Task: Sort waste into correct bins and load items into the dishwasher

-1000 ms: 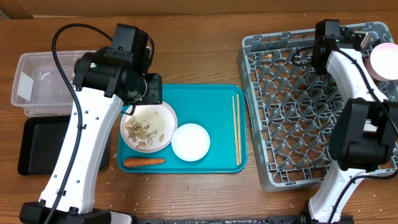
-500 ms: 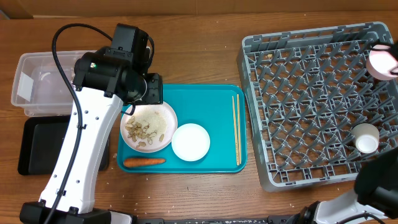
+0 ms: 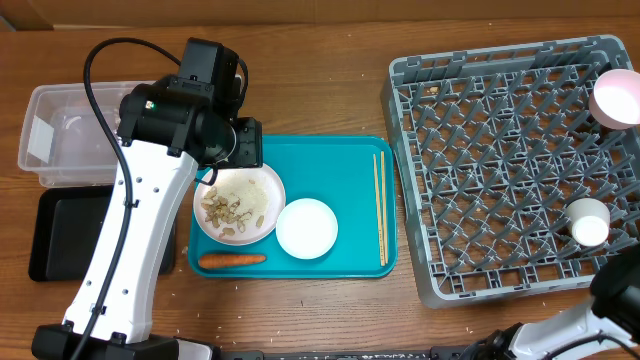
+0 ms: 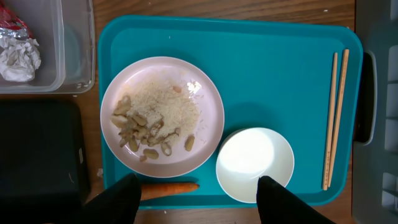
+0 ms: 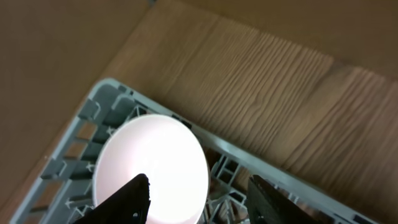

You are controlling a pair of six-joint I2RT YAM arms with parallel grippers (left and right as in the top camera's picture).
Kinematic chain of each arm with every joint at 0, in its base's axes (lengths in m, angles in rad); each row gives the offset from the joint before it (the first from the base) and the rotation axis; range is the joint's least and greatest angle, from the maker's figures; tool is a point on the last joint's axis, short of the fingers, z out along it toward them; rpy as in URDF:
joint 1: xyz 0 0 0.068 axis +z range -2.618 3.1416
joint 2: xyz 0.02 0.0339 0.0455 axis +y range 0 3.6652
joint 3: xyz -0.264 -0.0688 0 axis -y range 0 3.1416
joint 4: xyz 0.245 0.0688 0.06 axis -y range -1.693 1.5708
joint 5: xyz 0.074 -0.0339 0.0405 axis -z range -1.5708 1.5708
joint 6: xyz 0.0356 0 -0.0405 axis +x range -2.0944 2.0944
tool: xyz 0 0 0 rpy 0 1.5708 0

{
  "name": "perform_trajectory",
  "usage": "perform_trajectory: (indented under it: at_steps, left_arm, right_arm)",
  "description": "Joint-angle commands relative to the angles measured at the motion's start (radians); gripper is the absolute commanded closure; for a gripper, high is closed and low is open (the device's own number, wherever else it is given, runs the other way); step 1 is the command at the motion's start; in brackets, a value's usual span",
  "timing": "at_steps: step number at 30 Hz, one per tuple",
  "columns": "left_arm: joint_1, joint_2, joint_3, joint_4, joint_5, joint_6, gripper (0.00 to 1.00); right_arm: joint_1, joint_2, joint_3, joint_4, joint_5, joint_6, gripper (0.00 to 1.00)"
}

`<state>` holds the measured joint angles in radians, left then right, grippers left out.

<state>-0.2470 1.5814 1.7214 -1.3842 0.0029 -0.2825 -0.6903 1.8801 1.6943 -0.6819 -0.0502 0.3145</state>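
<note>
My right gripper needs to grip the pale-pink bowl's rim [image 3: 637, 104] [image 5: 208, 180] next, on the side farthest from the teal tray.
My left gripper [image 4: 198, 202] is open and empty, hovering over the teal tray [image 3: 350, 160]. Below it lie a white plate [image 4: 161, 116] heaped with beige food scraps [image 4: 155, 121], a white bowl [image 4: 255, 165], an orange carrot [image 4: 168, 186] and wooden chopsticks [image 4: 334, 118]. Crumpled red and silver foil wrappers [image 4: 18, 56] lie in the clear tub [image 3: 65, 135]. The black tray [image 3: 70, 235] lies beside it. My right gripper [image 5: 199, 202] is open and empty above a pale-pink bowl [image 5: 152, 168] in the corner of the grey dish rack [image 3: 500, 170]. A small white cup [image 3: 588, 222] stands in the rack.
My left arm [image 3: 150, 220] spans the table's left side and partly covers the black tray. The right arm's lower part [image 3: 615, 300] shows at the bottom right edge. Bare wood table lies behind the rack [image 5: 261, 74] and in front of the teal tray.
My right arm has pulled away to the right, off the rack and mostly out of the overhead view, uncovering the cup and the pink bowl. The left arm has not moved.
</note>
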Motion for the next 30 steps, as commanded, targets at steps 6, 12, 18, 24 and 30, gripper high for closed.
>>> perform_trajectory:
  at_steps: [6,12,18,24,30]
  left_arm:
    - [-0.002,-0.005,0.009,0.0,-0.002,-0.011,0.38]
    - [-0.002,-0.005,0.009,0.0,-0.002,-0.011,0.38]
    - [-0.002,-0.005,0.009,0.0,-0.002,-0.011,0.38]
    - [-0.002,-0.005,0.009,0.0,-0.003,-0.01,0.38]
    - [-0.002,-0.005,0.009,0.007,-0.003,-0.01,0.38]
  right_arm:
    - [0.001,0.117,0.008,-0.002,-0.023,0.005,0.47]
    - [0.001,0.158,0.008,-0.003,-0.027,0.005,0.59]
    - [0.001,0.142,0.009,0.009,-0.027,0.005,0.96]
    - [0.008,0.029,0.037,0.016,0.002,0.0,0.96]
    - [0.113,-0.117,0.071,-0.013,0.519,-0.07,0.96]
